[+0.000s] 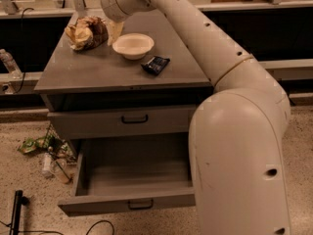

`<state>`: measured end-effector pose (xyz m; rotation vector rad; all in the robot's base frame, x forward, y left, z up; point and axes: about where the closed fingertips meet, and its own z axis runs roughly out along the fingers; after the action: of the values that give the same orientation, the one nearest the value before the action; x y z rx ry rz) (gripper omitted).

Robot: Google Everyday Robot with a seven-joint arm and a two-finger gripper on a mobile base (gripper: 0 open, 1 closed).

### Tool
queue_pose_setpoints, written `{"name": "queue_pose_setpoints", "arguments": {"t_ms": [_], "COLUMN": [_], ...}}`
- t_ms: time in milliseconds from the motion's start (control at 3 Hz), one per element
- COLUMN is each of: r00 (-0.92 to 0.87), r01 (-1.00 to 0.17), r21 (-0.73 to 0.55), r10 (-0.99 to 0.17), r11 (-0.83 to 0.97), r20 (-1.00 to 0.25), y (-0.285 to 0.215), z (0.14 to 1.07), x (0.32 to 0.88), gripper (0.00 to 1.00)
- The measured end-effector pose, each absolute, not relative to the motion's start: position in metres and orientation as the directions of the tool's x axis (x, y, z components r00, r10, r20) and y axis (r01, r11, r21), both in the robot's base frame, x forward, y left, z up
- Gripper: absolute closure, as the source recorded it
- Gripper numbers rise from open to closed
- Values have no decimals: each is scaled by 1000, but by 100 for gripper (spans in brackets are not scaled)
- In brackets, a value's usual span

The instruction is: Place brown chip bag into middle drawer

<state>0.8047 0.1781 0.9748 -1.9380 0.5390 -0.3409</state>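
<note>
I need to next close my gripper on the crumpled top (89, 24) of the brown chip bag, near its middle.
The brown chip bag (87, 32) lies crumpled at the back left of the grey cabinet top (98, 72). My gripper (114, 32) hangs from the wrist just right of the bag, between it and the white bowl (133, 45), low over the top. It holds nothing that I can see. The middle drawer (98, 173) is pulled out below, its grey tray empty, with a black bar handle (140, 205) at its front.
A small black-and-blue snack packet (155, 64) lies right of the bowl. A shut drawer front with a black handle (134, 118) sits above the open drawer. My arm's large body (239, 160) covers the cabinet's right side. Litter (46, 153) and a cable (98, 225) lie on the floor at left.
</note>
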Motion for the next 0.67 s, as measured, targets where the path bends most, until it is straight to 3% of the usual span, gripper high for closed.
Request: {"name": "queue_pose_setpoints", "arguments": {"t_ms": [667], "r00": [851], "r01": [-232], "r21": [-911], "r10": [-524], "r11": [-342], "r20": [-20], "y": [228], "z": [956], "x": [833], "gripper": [0]}}
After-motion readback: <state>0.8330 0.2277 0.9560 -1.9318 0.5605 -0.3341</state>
